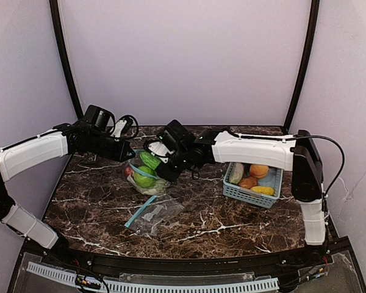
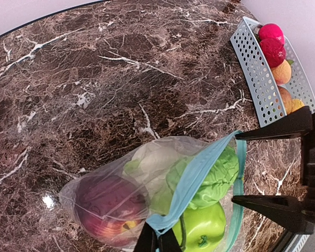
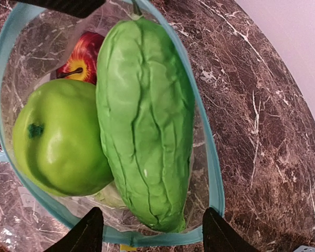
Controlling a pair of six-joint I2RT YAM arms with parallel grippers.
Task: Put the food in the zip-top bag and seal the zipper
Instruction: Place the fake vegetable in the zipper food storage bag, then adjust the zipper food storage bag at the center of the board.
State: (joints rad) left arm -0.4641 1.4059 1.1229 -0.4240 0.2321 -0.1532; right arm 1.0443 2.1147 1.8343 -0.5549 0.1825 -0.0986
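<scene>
My left gripper is holding the bag rim that the green vegetable's stem end reaches, so next my right gripper pinches the bag's near blue rim (image 3: 152, 239) to free my left gripper for that stem end.
The zip-top bag (image 1: 147, 183) stands open-mouthed at the table's middle. My left gripper (image 2: 157, 242) is shut on its blue zipper rim (image 2: 197, 173) and holds that edge up. Inside lie a red apple (image 2: 106, 207), a green apple (image 3: 58, 136), a whitish piece (image 2: 152, 157) and a long wrinkled green vegetable (image 3: 144, 115). Right over the mouth, my right gripper (image 3: 153, 211) is open; its fingers (image 3: 90, 231) stand apart on either side of the vegetable's end without touching it. In the top view the left gripper (image 1: 129, 156) and right gripper (image 1: 166, 173) flank the bag.
A light-blue slotted basket (image 1: 233, 192) at the right holds more food, orange, yellow and pale pieces, and also pink ones (image 2: 272, 32). A second, flat clear bag (image 1: 154, 213) with a blue strip lies on the marble in front of the first.
</scene>
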